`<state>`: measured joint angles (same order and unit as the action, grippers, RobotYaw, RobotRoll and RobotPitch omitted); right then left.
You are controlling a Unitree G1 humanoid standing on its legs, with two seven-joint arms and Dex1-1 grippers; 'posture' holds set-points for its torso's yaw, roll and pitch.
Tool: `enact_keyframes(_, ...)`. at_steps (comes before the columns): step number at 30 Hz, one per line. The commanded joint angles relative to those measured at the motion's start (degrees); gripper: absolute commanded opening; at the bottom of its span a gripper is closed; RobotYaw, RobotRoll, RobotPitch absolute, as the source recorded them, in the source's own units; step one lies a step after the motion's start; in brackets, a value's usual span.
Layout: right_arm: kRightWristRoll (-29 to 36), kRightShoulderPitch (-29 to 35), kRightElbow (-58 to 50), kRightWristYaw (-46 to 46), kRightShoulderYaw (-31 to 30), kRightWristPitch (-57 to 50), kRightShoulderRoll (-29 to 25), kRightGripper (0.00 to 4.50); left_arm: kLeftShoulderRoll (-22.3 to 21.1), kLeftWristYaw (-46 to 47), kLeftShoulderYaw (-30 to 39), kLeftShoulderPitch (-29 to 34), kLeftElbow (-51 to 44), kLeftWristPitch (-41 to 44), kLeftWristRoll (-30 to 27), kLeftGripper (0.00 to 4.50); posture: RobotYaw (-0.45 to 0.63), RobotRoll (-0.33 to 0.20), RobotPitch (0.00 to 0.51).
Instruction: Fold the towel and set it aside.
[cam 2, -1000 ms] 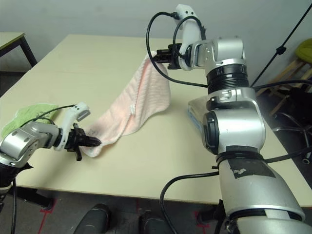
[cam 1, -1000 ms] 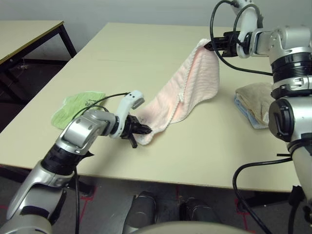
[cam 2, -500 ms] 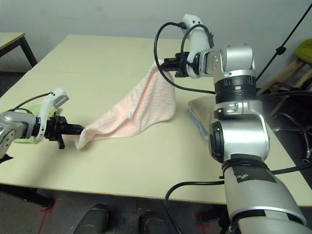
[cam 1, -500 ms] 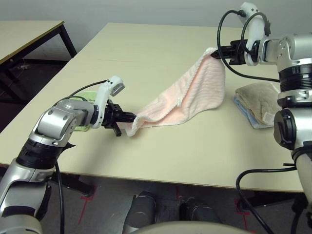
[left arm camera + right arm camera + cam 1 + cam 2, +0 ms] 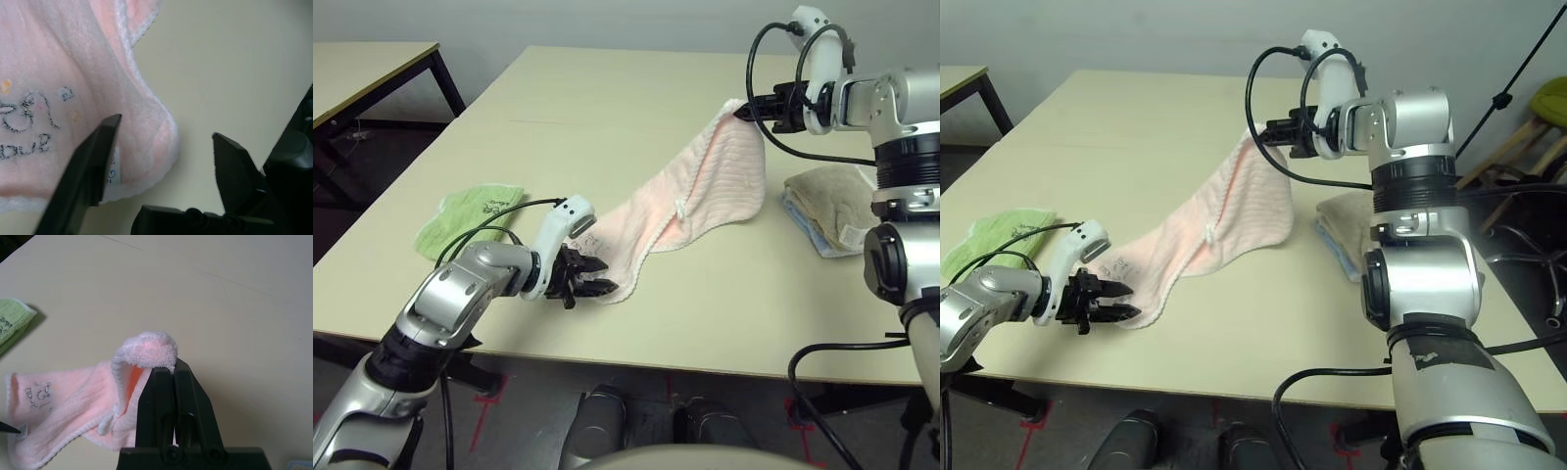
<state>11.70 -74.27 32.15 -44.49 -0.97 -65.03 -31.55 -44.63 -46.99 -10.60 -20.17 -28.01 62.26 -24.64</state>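
Observation:
The pale pink towel hangs slack and crooked at a slant from my right gripper, so my left gripper will pinch the towel's lower corner (image 5: 162, 155) and pull the towel taut before folding it.
The pale pink towel (image 5: 705, 186) hangs in a slack slope from my right gripper (image 5: 744, 111) down to the table (image 5: 607, 108). That gripper is shut on the towel's upper corner (image 5: 146, 347), raised over the far right of the table. The lower corner, with dark lettering and a white label (image 5: 111, 171), lies flat on the table near the front edge. My left gripper (image 5: 597, 284) is open around that corner. Its two black fingers (image 5: 93, 161) stand wide apart on either side of the cloth, with no grip on it.
A lime-green cloth (image 5: 470, 217) lies at the left of the table, just behind my left forearm. A folded beige towel (image 5: 827, 201) rests on a blue one at the right edge. A second table (image 5: 372, 69) stands off to the far left.
My left gripper has opened and let go of the towel's lower corner, after swinging back right from its stretched-out reach. The towel has gone slack and its corner rests on the table. The right gripper holds.

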Motion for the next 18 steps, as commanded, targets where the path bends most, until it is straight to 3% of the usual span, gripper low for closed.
enact_keyframes(1, 0.72, -0.04, -0.57, -0.12, -0.45, -0.83, -0.38, 0.0, 0.7, 2.85, -3.36, 0.81, -2.16, 0.47, 1.45, 4.49, 0.19, 0.0, 0.1)
enact_keyframes(14, 2.28, -0.64, -3.05, 0.25, -0.01, -3.63, -0.69, 0.0, 1.4, 7.76, -13.09, 3.41, 4.81, -7.24, 10.84, 4.49, 0.17, 0.0, 0.128)
enact_keyframes(18, 2.93, -0.53, -4.33, 0.45, 0.31, -4.5, -0.79, 0.0, 1.72, 8.17, -14.1, 3.71, 7.48, -10.21, 13.62, 3.47, 0.17, 0.0, 0.126)
